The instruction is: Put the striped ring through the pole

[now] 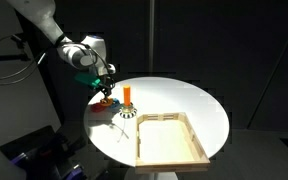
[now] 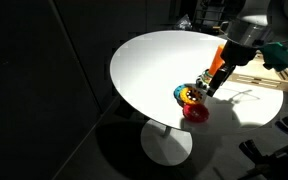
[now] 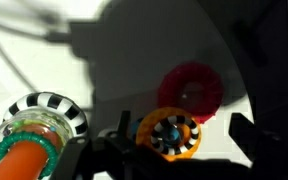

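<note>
Next, I close my gripper on the outer edge of the striped ring (image 1: 106, 100) (image 3: 174, 150) that is lying on top of the orange ring, next to the red ring.
The orange pole (image 1: 128, 95) stands upright on the round white table (image 1: 184, 100); it also shows in the wrist view (image 3: 22, 160) at the lower left. A black-and-white striped ring (image 3: 46, 106) and a teal ring lie around its foot. An orange ring with a striped ring on top and a blue ring (image 2: 188, 95) partly beneath (image 3: 169, 133) lies on the table between my fingers; in an exterior view it shows as a yellow ring next to the blue one. My gripper (image 3: 184, 135) is open, low over this ring, and shows in both exterior views (image 1: 106, 88) (image 2: 206, 88).
A red ring (image 3: 194, 90) lies just beyond the orange ring, near the table edge (image 2: 196, 113). A shallow wooden tray (image 1: 169, 140) sits on the table on the far side of the pole from my gripper. The surroundings are dark.
</note>
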You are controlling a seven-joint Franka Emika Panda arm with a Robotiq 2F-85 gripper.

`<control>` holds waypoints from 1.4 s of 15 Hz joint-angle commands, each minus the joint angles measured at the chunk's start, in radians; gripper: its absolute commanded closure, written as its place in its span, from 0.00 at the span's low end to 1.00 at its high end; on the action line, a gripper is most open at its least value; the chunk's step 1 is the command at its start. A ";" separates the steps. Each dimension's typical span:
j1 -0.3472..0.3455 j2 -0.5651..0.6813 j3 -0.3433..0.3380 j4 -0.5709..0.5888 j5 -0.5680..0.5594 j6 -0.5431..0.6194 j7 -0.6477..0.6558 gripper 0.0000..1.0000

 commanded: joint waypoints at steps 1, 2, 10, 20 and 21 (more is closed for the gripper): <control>-0.008 0.011 0.008 0.015 -0.017 0.008 0.011 0.00; -0.006 0.017 0.008 0.021 -0.022 0.010 0.013 0.00; 0.004 0.073 0.022 0.070 -0.055 0.035 0.012 0.00; 0.022 0.162 0.022 0.118 -0.169 0.085 0.029 0.00; 0.025 0.171 0.021 0.127 -0.178 0.092 0.031 0.00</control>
